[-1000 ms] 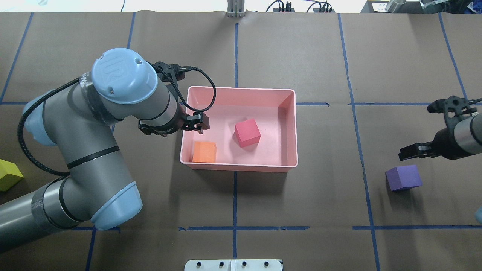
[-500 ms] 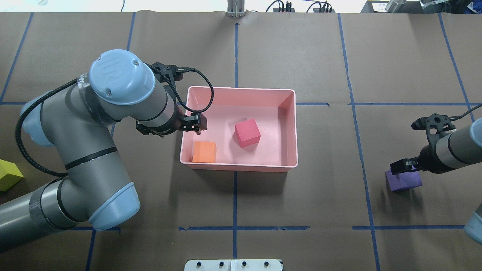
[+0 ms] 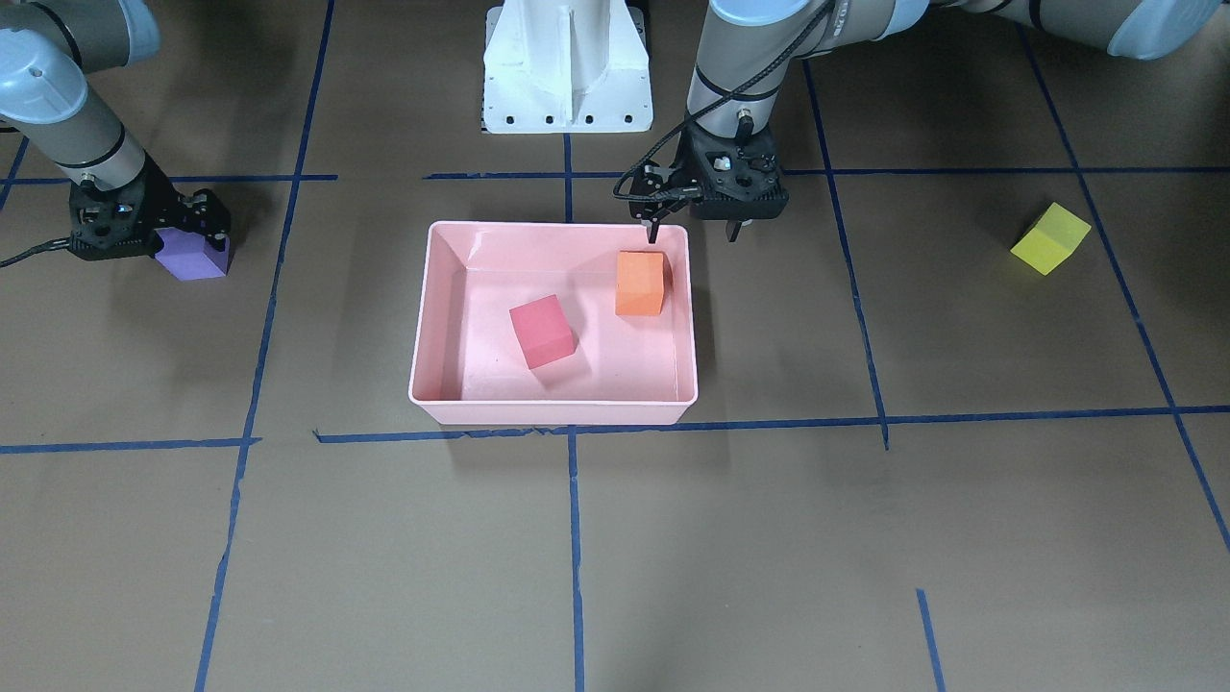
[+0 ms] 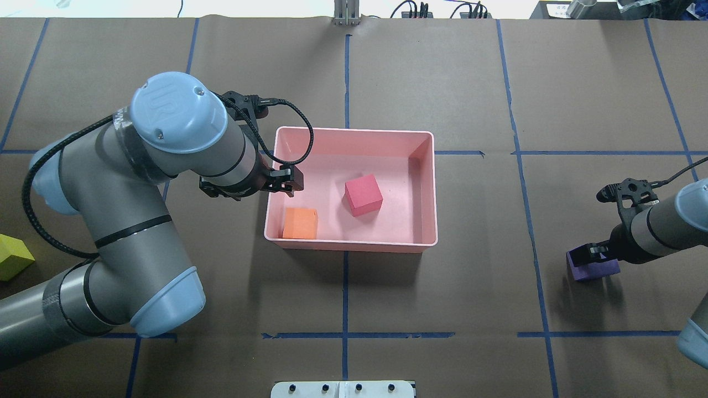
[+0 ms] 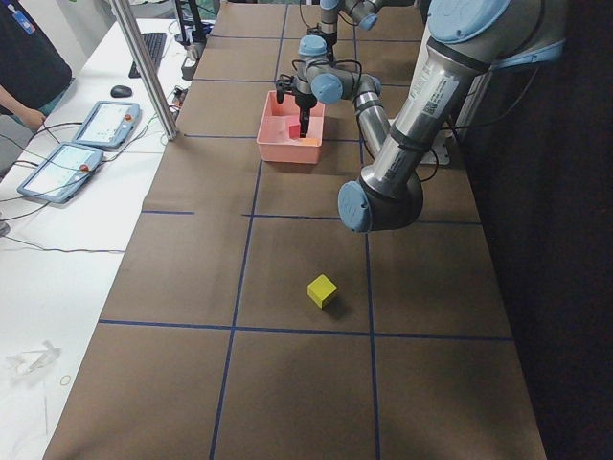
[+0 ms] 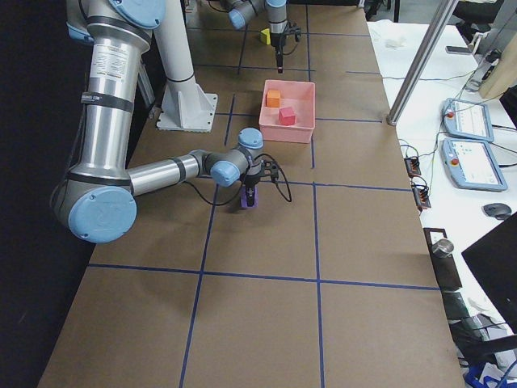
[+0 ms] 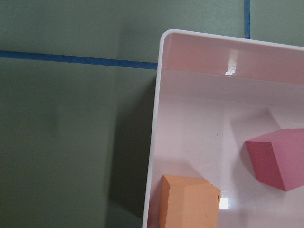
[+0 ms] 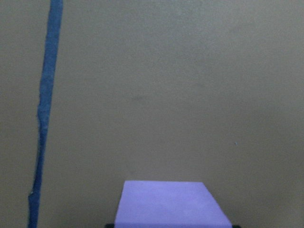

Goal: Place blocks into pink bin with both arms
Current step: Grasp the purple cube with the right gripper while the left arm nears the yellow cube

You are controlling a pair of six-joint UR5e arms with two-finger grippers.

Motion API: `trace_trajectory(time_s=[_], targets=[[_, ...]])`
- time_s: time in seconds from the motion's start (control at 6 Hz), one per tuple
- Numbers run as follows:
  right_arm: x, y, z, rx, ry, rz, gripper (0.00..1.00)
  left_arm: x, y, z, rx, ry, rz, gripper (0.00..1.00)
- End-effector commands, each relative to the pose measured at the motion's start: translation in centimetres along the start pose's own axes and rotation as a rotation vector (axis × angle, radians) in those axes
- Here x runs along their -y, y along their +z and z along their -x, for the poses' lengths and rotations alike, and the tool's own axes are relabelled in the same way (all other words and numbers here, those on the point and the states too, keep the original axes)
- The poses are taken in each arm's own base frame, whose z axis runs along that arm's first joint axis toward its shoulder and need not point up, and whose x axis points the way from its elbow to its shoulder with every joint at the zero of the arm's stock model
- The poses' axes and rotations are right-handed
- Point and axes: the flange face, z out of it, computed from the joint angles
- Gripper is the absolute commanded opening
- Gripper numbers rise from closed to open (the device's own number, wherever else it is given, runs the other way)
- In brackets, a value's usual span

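Next, my right gripper lets go of the purple block in the pink bin (image 3: 491,299) next to the red-pink block, away from the orange block.
The pink bin (image 4: 354,245) stands mid-table and holds the orange block (image 4: 300,223) in its near left corner and the red-pink block (image 4: 363,194) near the middle. My left gripper (image 4: 287,185) hangs open and empty over the bin's left wall, above the orange block (image 3: 641,282). My right gripper (image 4: 593,255) is down over the purple block (image 4: 600,270) on the right; its fingers are closed on the block. The right wrist view shows the purple block (image 8: 168,204) at its bottom edge. The yellow block (image 4: 12,257) lies on the table at the far left.
The white pedestal (image 3: 567,67) stands at the robot's side of the table, behind the bin (image 3: 553,411). Blue tape lines cross the brown table cover. A side table with tablets (image 5: 91,125) and a metal post (image 5: 144,67) runs along the far side.
My right gripper has come down and toward the robot onto the purple block. My left gripper has drawn slightly left at the bin's wall. The blocks have not moved.
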Motion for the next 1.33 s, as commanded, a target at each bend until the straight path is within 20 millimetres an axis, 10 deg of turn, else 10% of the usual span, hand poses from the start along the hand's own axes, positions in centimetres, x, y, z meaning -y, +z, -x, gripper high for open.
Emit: trace_trajectory(time_s=[0.0,0.5,1.17], targets=[[0.0,-1.0,1.0,0.023,-0.009,-0.001,0.55,4.6,-1.9,5.5,0.057,0.174,0.040,1.00],[3.6,-8.6,8.7,0.090,0.064,0.025,0.55,7.9,-4.5,22.9,0.055,0.413,0.117,1.00],[10.4,-21.3,28.4,0.117,0.343,0.001,0.57,-3.3,-2.2,41.9,0.048,0.469,0.072,1.00]])
